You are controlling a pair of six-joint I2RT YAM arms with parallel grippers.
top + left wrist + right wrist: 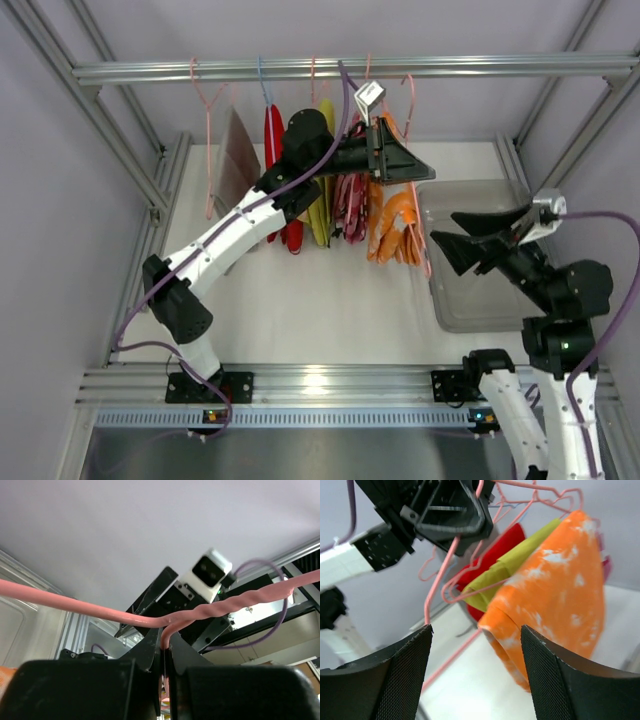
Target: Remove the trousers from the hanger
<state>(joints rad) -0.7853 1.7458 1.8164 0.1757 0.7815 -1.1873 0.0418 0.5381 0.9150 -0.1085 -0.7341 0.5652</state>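
My right gripper needs to next move to the orange trousers' lower loose end (411, 248) (565, 651) and close there, because pulling it draws the trousers off the pink hanger.
The orange trousers (393, 228) with white blotches hang from a pink wire hanger (408, 92) that my left gripper holds off the top rail. In the right wrist view the orange trousers (555, 590) fill the right side, draped over the pink hanger (439, 582). My left gripper (424, 171) is shut on that hanger's wire; the left wrist view shows the pink hanger (100, 611) pinched in my left gripper (167, 639). My right gripper (445, 228) stands open just right of the trousers, nothing between its fingertips (422, 635). Pink patterned trousers (350, 205) hang left of the orange pair.
Red (274, 150) and yellow-green (322, 215) garments and a brown one (238, 155) hang further left on the rail (150, 71). A clear plastic bin (480, 300) sits on the table under my right gripper. Frame posts stand at both sides.
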